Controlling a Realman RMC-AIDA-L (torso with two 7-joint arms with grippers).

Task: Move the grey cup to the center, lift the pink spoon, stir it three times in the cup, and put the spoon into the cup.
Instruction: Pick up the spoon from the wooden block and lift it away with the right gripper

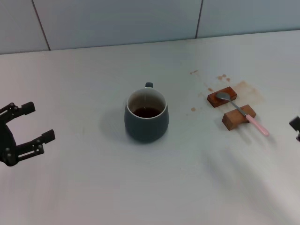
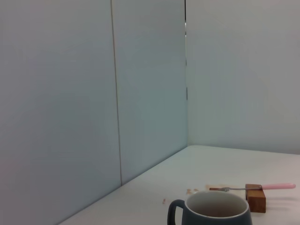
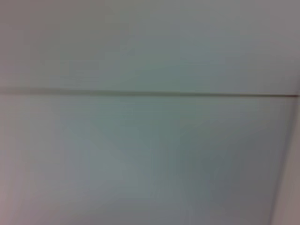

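My right gripper needs to close on the pink spoon's handle (image 1: 261, 129) close to the handle's loose end, which sticks out beyond the near brown block.
The grey cup (image 1: 146, 116) stands upright near the middle of the white table, handle pointing away, brown liquid inside. It also shows in the left wrist view (image 2: 216, 212). The pink spoon (image 1: 242, 112) lies across two brown wooden blocks (image 1: 238, 116) to the right of the cup, silver bowl on the far block, pink handle toward me. It also shows in the left wrist view (image 2: 262, 187). My left gripper (image 1: 32, 123) is open and empty at the left edge, well apart from the cup. Only a tip of my right gripper (image 1: 296, 125) shows at the right edge.
Brown stains (image 1: 220, 79) mark the table behind the blocks. A pale panelled wall (image 1: 140, 21) runs along the far table edge. The right wrist view shows only a blank surface with one seam.
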